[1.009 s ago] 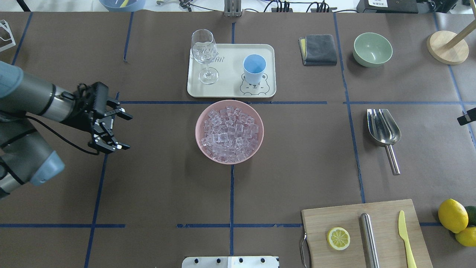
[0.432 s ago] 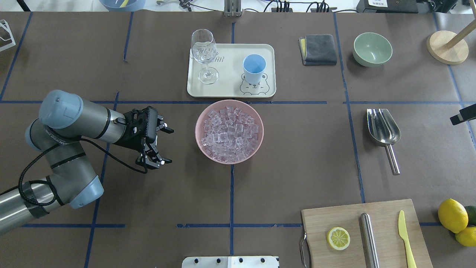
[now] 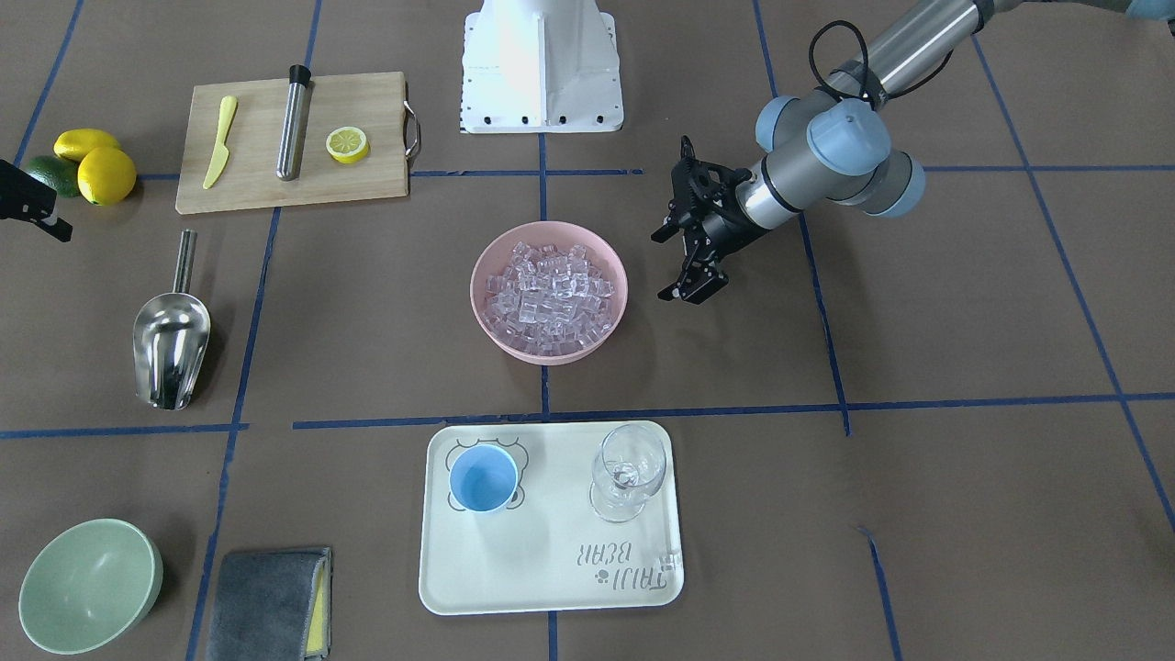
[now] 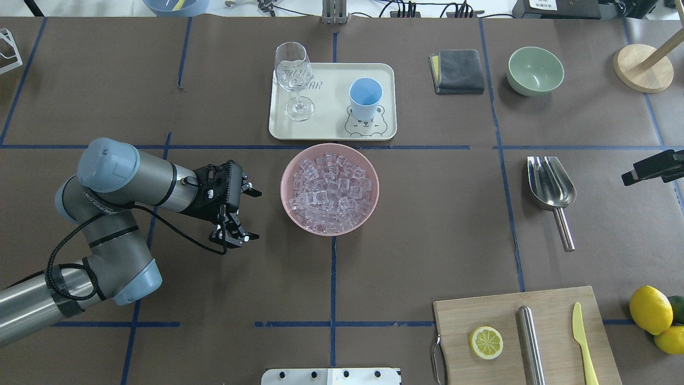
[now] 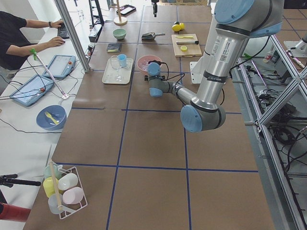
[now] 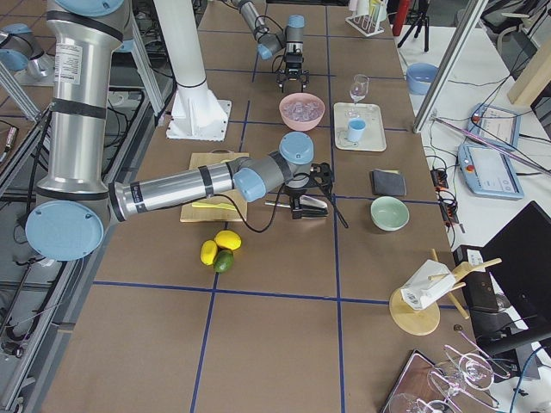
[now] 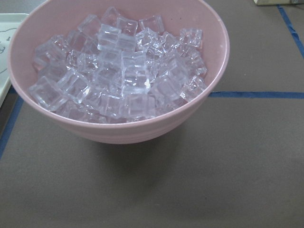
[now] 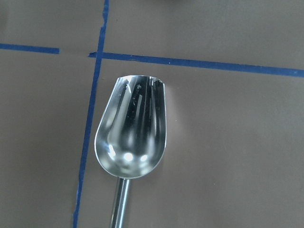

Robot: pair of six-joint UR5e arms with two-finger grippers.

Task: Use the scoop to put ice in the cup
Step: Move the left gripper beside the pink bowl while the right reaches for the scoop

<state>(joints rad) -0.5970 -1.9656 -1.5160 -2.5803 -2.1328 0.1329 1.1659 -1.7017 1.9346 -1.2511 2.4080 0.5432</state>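
Observation:
My right gripper goes to the steel scoop next and closes on the middle of its handle (image 3: 186,257) (image 8: 119,206), because the scoop must carry the ice.
The ice (image 4: 329,187) fills a pink bowl (image 4: 288,166) at the table's middle; the left wrist view shows it close up (image 7: 121,71). The light-blue cup (image 4: 365,99) stands upright and empty on a cream tray (image 4: 326,128) behind the bowl. The steel scoop (image 4: 550,184) lies on the table at the right, handle toward the robot; it fills the right wrist view (image 8: 133,128). My left gripper (image 4: 255,214) is open and empty, just left of the bowl. My right gripper (image 4: 652,167) is open, to the right of the scoop.
A wine glass (image 4: 293,80) stands on the tray. A grey cloth (image 4: 457,70) and a green bowl (image 4: 535,69) lie at the back right. A cutting board (image 4: 526,337) with a lemon slice, steel rod and yellow knife is at the front right, lemons (image 4: 651,309) beside it.
My left arm has swung right, bringing the open gripper close to the pink bowl. My right gripper has come further in from the right edge toward the scoop.

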